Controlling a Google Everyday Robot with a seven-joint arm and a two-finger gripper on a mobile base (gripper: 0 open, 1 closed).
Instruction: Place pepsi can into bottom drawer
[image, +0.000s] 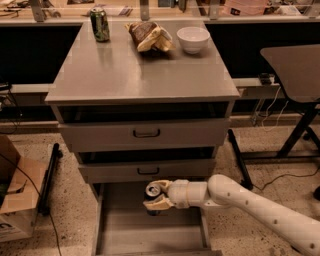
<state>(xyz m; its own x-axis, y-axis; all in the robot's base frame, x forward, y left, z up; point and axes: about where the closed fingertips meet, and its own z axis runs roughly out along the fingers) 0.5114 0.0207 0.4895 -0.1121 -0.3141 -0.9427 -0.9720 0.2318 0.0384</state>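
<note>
Next, my gripper releases the pepsi can, now held high above the open drawer, on the front part of the bottom drawer's bottom (133, 234), toward the side where the cardboard box is.
The pepsi can (153, 192) shows its silver top and a dark body between the cream fingers of my gripper (156, 196). The gripper is shut on the can and holds it over the back part of the bottom drawer (120, 235), which is pulled open as a grey tray with low side walls. My white arm (250, 205) reaches in from the lower right. The can's logo is hidden by the fingers.
Two upper grey drawers with black handles (146, 133) are slightly open above. On the cabinet top (115, 75) stand a green can (100, 24), a chip bag (149, 36) and a white bowl (193, 39). A cardboard box (15, 195) sits at left, a table (295, 65) at right.
</note>
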